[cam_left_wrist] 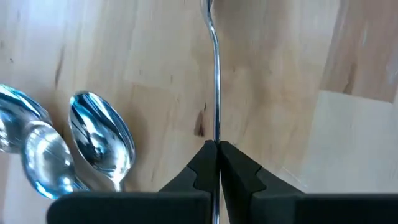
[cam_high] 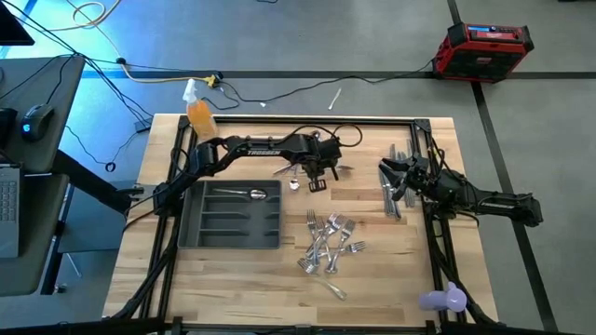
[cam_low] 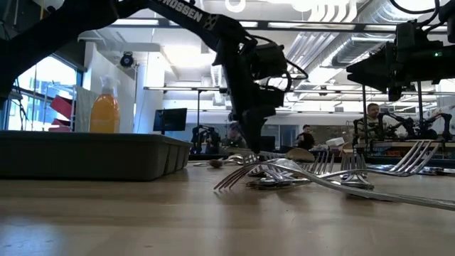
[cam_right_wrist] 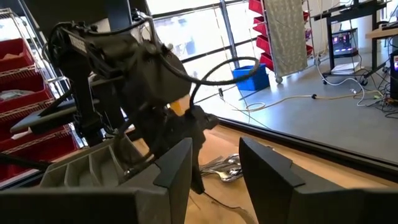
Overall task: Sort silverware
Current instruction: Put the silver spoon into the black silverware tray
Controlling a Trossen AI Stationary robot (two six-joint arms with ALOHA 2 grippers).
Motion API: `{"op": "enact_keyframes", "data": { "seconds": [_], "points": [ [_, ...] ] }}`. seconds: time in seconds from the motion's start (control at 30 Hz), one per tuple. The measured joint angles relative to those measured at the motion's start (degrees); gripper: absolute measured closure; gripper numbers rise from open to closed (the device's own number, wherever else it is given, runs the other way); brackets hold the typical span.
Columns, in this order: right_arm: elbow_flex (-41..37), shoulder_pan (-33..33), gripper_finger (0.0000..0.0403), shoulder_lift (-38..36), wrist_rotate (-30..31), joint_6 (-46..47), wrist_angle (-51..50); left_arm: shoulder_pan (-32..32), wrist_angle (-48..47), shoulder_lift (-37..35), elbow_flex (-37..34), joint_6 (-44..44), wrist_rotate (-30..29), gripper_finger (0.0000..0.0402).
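Next, the thin piece of silverware will slip out of my closed left gripper onto the bare wood (cam_high: pixel 318 203) beside the pile of forks.
My left gripper (cam_high: pixel 317 175) is over the table's middle, fingers pointing down and shut on one thin piece of silverware (cam_left_wrist: pixel 216 74). Three loose spoons (cam_left_wrist: pixel 99 134) lie beside it on the wood (cam_high: pixel 293 183). My right gripper (cam_high: pixel 396 179) hovers open over a row of knives (cam_high: pixel 391 197) toward the table's right, touching nothing. A heap of forks (cam_high: pixel 328 244) lies toward the near edge. The dark grey tray (cam_high: pixel 200 228) sits on the left with one spoon (cam_high: pixel 244 194) in its far compartment. My left gripper (cam_left_wrist: pixel 217 152) pinches a thin silver handle (cam_left_wrist: pixel 216 134) between its two fingertips, coming from above. The handle runs straight away from the fingers and out of the wrist view, so which kind of utensil it is does not show. Lifted or on the wood, I cannot tell.
An orange bottle (cam_high: pixel 199 113) stands at the table's far left corner and a purple object (cam_high: pixel 443 299) lies at the near right corner. Black frame rails (cam_high: pixel 433 233) run along the table's sides. Bare wood shows between the tray and the forks.
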Motion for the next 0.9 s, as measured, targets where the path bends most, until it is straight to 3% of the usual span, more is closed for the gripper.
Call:
{"op": "enact_keyframes", "data": {
  "seconds": [0.13, 0.53, 0.9],
  "points": [
    [0.0, 0.0, 0.0282, 0.0, 0.0, 0.1, 0.0, -0.7, -2.3, -0.1, 0.6, 0.8, -1.6, 0.04],
    [0.0, 0.0, 0.0282, 0.0, -0.2, 0.9, -0.3, -6.3, -16.5, -9.8, 0.3, 9.2, -18.2, 0.0401],
    [0.0, 0.0, 0.0282, 0.0, -0.8, 0.9, -0.4, -11.1, -25.8, -15.3, 0.3, 10.8, -20.2, 0.0401]
  ]
}}
